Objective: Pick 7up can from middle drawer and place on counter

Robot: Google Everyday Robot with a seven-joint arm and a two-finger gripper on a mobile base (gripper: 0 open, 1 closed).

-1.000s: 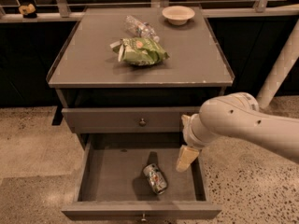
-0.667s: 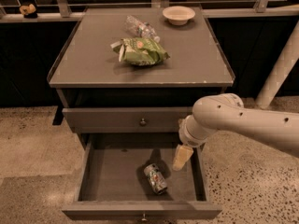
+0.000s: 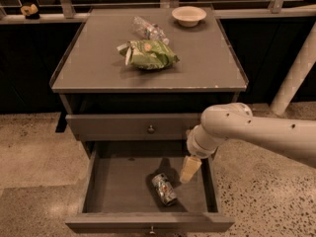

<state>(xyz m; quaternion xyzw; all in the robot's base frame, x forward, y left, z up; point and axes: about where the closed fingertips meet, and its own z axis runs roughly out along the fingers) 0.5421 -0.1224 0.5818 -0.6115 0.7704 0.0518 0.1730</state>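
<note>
The middle of the 7up can (image 3: 164,188) in the open drawer is the next place my gripper needs to go to and close on.
The 7up can (image 3: 164,189) lies on its side on the grey floor of the open middle drawer (image 3: 118,184), near its front centre. My gripper (image 3: 189,169) hangs from the pale arm that comes in from the right, inside the drawer's right half. It is just right of and slightly behind the can, apart from it. The counter (image 3: 197,63) is the flat grey top above.
On the counter lie a green chip bag (image 3: 149,54), a clear plastic bottle (image 3: 149,29) behind it and a pale bowl (image 3: 189,15) at the back right. The top drawer (image 3: 133,128) is shut. A white post (image 3: 295,73) stands at the right.
My arm and gripper have moved left and down into the drawer, closer to the can. The can has not moved.
</note>
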